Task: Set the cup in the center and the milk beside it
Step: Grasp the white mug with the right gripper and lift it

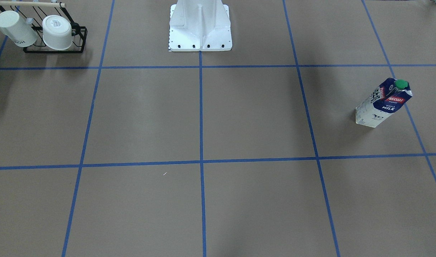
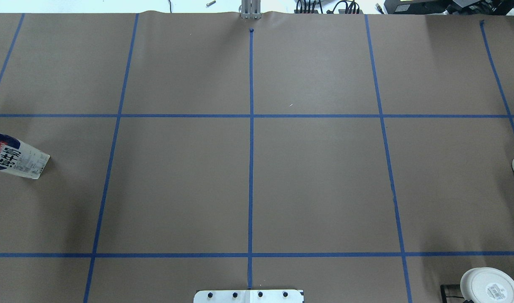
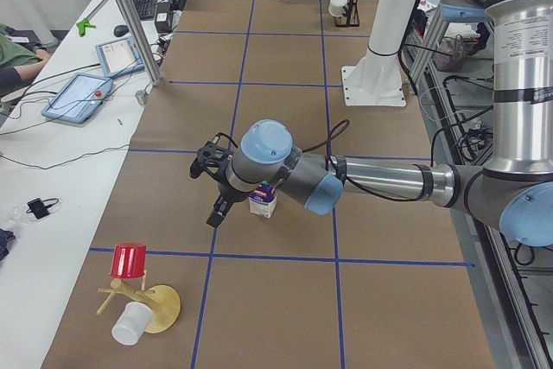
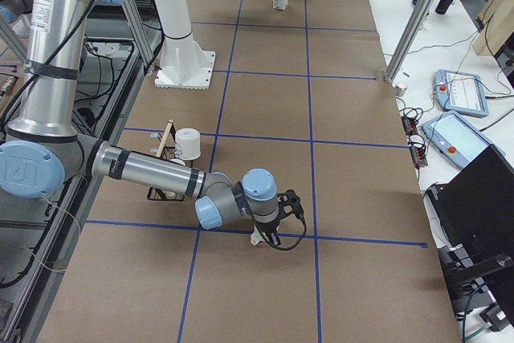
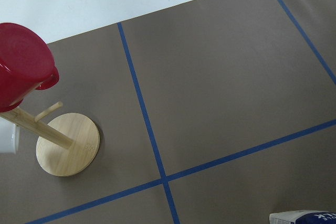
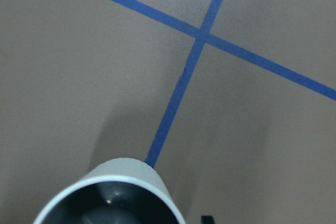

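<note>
The cup will go down from my right gripper on the middle blue tape line (image 1: 202,111) between its crossings, facing the robot base.
The milk (image 1: 384,103) stands upright in the side square on my left; it also shows in the overhead view (image 2: 17,160) and at the left wrist view's bottom edge (image 5: 304,217). My left gripper (image 3: 219,208) hangs close beside the milk (image 3: 262,204); I cannot tell whether it is open or shut. The cup (image 6: 113,195), white with a dark grey inside, is on my right. My right gripper (image 4: 267,230) is right over the cup (image 4: 257,237); I cannot tell its state. The center (image 1: 150,114) is bare.
A black wire rack (image 1: 79,39) near my right holds two other white cups (image 1: 57,32). A wooden mug tree (image 5: 67,149) with a red cup (image 5: 21,64) and a white cup stands at my far left. The robot base (image 1: 200,26) is at the near edge.
</note>
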Available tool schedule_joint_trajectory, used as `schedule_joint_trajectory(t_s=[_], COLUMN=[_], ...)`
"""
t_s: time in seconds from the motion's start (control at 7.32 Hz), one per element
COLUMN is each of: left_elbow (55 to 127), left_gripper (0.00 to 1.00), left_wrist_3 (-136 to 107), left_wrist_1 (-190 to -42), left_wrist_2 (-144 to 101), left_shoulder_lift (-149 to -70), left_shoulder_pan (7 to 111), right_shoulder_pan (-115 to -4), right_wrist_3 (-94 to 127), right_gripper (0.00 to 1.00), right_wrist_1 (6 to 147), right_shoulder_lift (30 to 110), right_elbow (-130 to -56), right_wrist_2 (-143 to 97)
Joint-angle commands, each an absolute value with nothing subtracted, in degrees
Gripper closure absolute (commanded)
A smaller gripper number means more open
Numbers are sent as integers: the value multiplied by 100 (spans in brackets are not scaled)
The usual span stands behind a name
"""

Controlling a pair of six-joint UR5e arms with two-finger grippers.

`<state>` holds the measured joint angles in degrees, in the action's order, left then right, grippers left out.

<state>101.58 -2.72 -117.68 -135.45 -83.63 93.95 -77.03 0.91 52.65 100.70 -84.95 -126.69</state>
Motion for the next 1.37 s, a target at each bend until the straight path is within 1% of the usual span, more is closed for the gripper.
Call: schedule_joint_trajectory(t_s=[0.0,0.27,0.55,0.68,0.96,1.09,1.23], left_elbow=[10125,10108,10081,10081,10072,10029,10002], left_gripper=[1,1,1,1,1,1,1], left_wrist_3=[-264,-264,-272,-272,-281,-281,-281], left_wrist_1=[-11769,-11769,-11769,-11769,-11760,-11760,-11760], left_wrist_2=[-13544,-13535,-13526,-13535,-13526,-13535,-13535], left_shoulder_lift=[-8350,-8350,-8350,-8341,-8323,-8315,-8314], left_shoulder_pan=[9396,9396,9387,9387,9387,9387,9387], right_shoulder_pan=[-7682,-7839,-7631,-7142,-5966,-5489,-5049], right_wrist_3=[149,210,2098,2971,4843,5356,5544], right_gripper=[100,100,100,100,100,100,100], right_wrist_1=[5238,5325,5300,5309,5335,5918,7151], right_shoulder_lift=[9818,9739,9240,8889,8081,7616,6994], right_elbow=[-8586,-9120,-9587,-9824,-9975,-10054,-10324], right_wrist_2=[-13206,-13893,-13948,-13809,-12838,-12432,-11923])
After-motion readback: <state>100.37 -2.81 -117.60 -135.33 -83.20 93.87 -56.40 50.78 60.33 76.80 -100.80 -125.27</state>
